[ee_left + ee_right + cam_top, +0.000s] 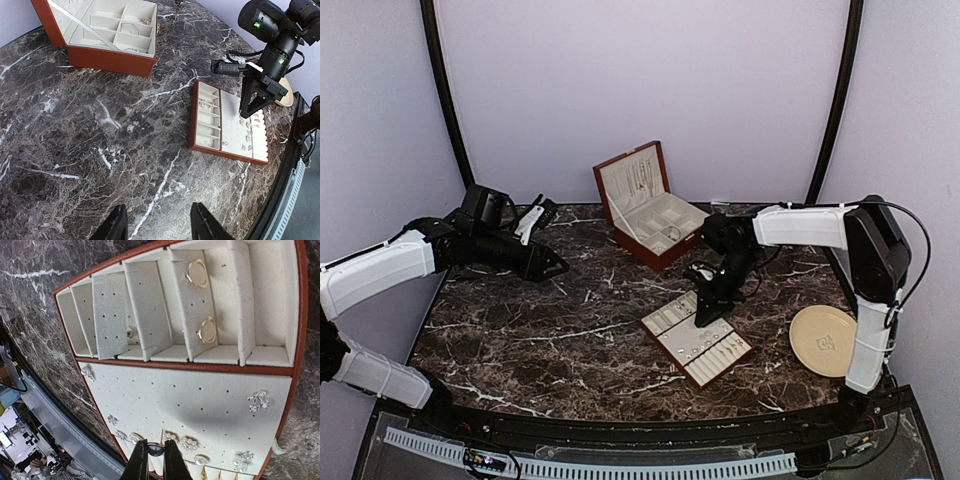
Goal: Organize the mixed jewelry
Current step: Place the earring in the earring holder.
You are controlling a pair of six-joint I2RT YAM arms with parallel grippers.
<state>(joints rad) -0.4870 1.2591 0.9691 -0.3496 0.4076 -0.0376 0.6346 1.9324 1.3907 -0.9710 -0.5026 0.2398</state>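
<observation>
The pearl earring in my right gripper is to go on the peg board (691, 321) (171, 410) between the other pearl earrings and the gold-ring slots. Next, my right gripper lets go of it there.
My right gripper (155, 462) is shut on a small pearl earring (156, 450), held just above the peg board of a cream-lined jewelry tray (200, 395). Small silvery and pearl earrings (189, 443) sit in the tray's peg board, and two gold rings (206, 330) lie in its slots. In the top view the right gripper (706, 314) hangs over the tray (672, 348). My left gripper (160, 227) is open and empty above bare marble, far left of the tray (200, 145).
An open red-brown jewelry box (650, 205) with some pieces inside stands at the back centre. A round beige plate (823, 340) lies at the right edge. The right arm's cable hangs beside the tray.
</observation>
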